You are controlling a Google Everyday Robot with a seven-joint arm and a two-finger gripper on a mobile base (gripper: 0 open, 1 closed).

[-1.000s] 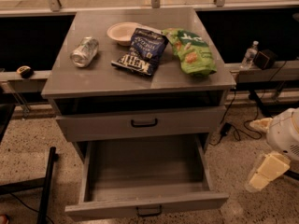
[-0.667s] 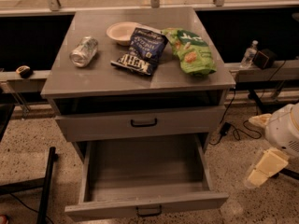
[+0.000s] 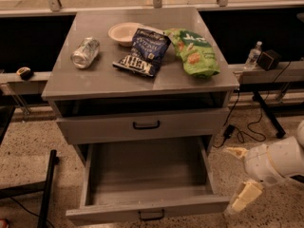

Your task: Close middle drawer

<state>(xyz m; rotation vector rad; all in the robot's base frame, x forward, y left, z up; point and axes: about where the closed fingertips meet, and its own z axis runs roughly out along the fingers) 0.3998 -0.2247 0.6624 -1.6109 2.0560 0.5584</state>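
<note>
I should move my gripper next to the front panel (image 3: 199,205) of the pulled-out drawer, between its black handle and the corner nearest my gripper, and close it there.
The grey cabinet (image 3: 142,87) has a drawer with a black handle (image 3: 146,125) under the top, standing slightly out. Below it, a lower drawer (image 3: 147,175) is pulled far out and is empty, with its front panel and handle (image 3: 152,216) at the bottom edge of the view. My gripper (image 3: 240,175) is at the lower right, just beside the right front corner of the pulled-out drawer. It is open and empty, with one cream finger (image 3: 236,151) above and the other (image 3: 245,197) below. I cannot tell whether it touches the drawer.
On the cabinet top lie a tipped can (image 3: 86,52), a white bowl (image 3: 124,32), a dark blue chip bag (image 3: 145,51) and a green chip bag (image 3: 194,51). A water bottle (image 3: 253,55) and a black box (image 3: 269,59) sit on the right ledge. Cables (image 3: 247,127) run over the floor.
My gripper has moved left and down, closer to the right front corner of the pulled-out drawer. The drawers have not moved.
</note>
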